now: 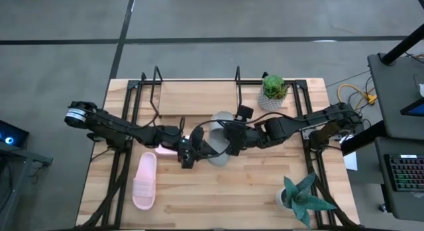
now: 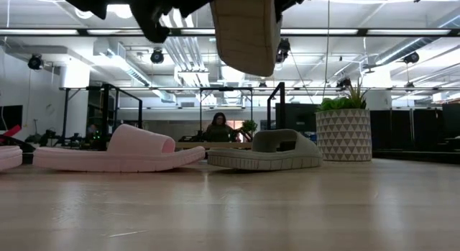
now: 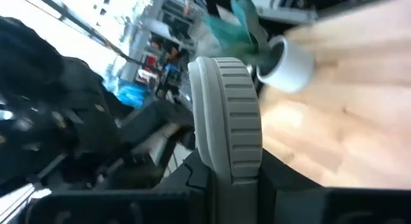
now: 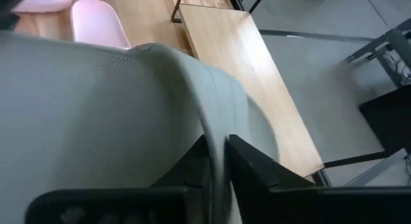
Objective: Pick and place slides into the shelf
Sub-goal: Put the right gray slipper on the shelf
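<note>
My right gripper is pinching the strap of the grey slide, so it should let go and take the sole's edge (image 4: 264,131) while my left gripper holds the slide.
A grey slide (image 1: 207,135) hangs in the air over the table's middle, between both grippers; its sole (image 2: 248,24) shows at the top of the low view. My left gripper (image 1: 187,155) and my right gripper (image 1: 229,143) are both shut on it. A second grey slide (image 2: 266,152) rests sole-down on the table below. One pink slide (image 1: 144,181) lies nearer the near-left corner, and another pink slide (image 1: 166,151) lies under the left gripper. The shelf (image 1: 199,97) stands at the far edge, black loops upright on its wood base. My left gripper pinches the grey slide's ribbed sole edge (image 3: 230,137) between its two fingers, coming level from the table's left. The slide stands on edge in the hold, lifted clear. My right gripper pinches a thin curved grey wall (image 4: 215,131) of the same slide, seemingly its strap, between its fingers (image 4: 257,176). It comes roughly level from the table's right. The slide is clear of the table.
A green plant in a patterned pot (image 1: 273,93) stands by the shelf's right end. A teal plant in a white pot (image 1: 299,196) sits near the near-right corner. Black side rails (image 1: 126,135) run along both table sides. A person sits far behind the table (image 2: 218,127).
</note>
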Controlling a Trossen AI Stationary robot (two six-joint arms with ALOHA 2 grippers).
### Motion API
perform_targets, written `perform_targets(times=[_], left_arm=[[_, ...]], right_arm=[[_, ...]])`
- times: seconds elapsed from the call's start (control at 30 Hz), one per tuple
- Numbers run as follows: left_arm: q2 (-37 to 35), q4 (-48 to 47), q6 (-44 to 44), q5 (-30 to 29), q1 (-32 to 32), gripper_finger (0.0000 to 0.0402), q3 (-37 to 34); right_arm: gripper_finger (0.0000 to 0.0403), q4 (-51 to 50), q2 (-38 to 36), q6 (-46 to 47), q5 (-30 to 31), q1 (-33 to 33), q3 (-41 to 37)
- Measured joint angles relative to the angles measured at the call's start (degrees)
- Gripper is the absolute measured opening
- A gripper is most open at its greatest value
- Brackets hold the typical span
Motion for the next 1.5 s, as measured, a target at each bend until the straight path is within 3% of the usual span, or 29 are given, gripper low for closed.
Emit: perform_targets(times=[0.4,0.53,0.7,0.83,1.2,1.33,1.5], left_arm=[[-0.2,-2.6,2.7,-11.1,-0.2,0.0033,-1.5],[-2.0,-2.6,4.0,-14.3,-0.6,0.0033,-3.1],[-7.9,-2.6,3.8,-14.8,-0.8,0.0033,-6.2],[-13.7,-2.0,3.3,-11.8,-1.0,0.0032,-9.4],[-21.6,2.7,2.2,-0.9,-1.4,0.0032,-15.1],[-21.9,3.5,2.2,3.8,-1.4,0.0032,-16.0],[-22.0,3.7,2.2,5.2,-1.4,0.0032,-16.1]], right_arm=[[0.0167,-0.6,-0.6,-3.0,0.0,0.1,0.0],[0.0179,-0.6,-2.7,-3.0,0.3,0.8,0.0],[0.0171,0.1,-4.4,-11.8,9.3,5.5,-0.1],[0.0159,7.3,-4.5,-22.1,10.5,9.9,-2.5],[0.0132,46.4,-4.2,-56.0,8.9,13.1,-17.2],[0.0135,48.3,-4.4,-57.0,9.1,11.6,-18.4],[0.0149,47.9,-6.5,-55.0,8.7,10.3,-18.9]])
